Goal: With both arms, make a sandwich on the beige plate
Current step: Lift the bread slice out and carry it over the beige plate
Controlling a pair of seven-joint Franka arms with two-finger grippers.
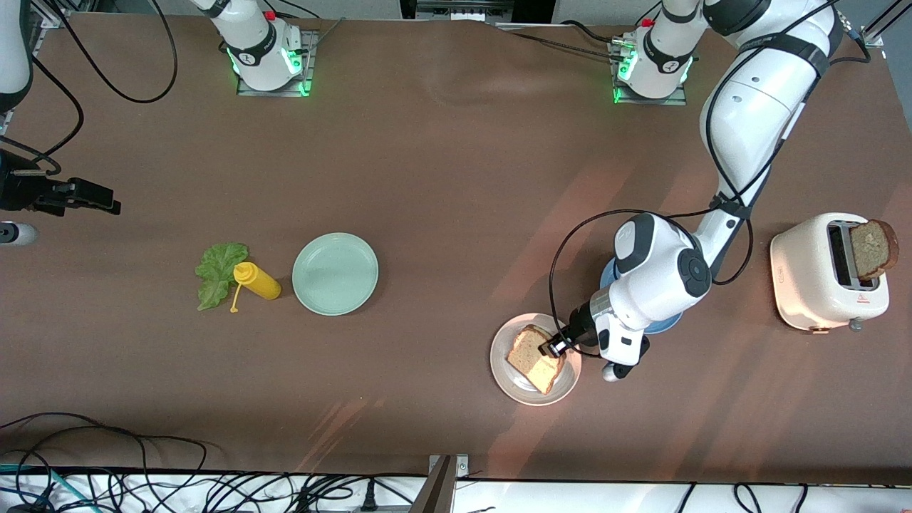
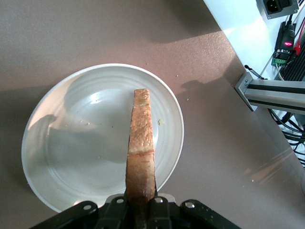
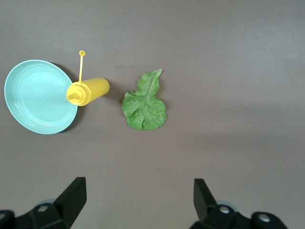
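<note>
My left gripper is to let go of the slice of brown bread, now held on edge over that plate, on the middle [image 1: 516, 347] [image 2: 107, 174] of the beige plate.
My left gripper [image 1: 554, 347] [image 2: 141, 202] is shut on a slice of brown bread [image 1: 533, 356] [image 2: 141, 138]. It holds the slice on edge over the beige plate [image 1: 509, 377] [image 2: 71, 143]. I cannot tell if the slice touches the plate. A second slice [image 1: 873, 248] sticks up from the toaster [image 1: 812, 278]. The green lettuce leaf [image 1: 219, 273] [image 3: 144, 105] lies flat on the table toward the right arm's end. My right gripper [image 1: 100, 201] [image 3: 139, 186] hangs open and empty above the table near that end, waiting.
A yellow squeeze bottle [image 1: 258, 281] [image 3: 90, 90] lies between the lettuce and a mint-green plate [image 1: 335, 273] [image 3: 33, 98]. A blue plate [image 1: 662, 326] is mostly hidden under the left arm's wrist, beside the beige plate. Cables run along the table's front edge.
</note>
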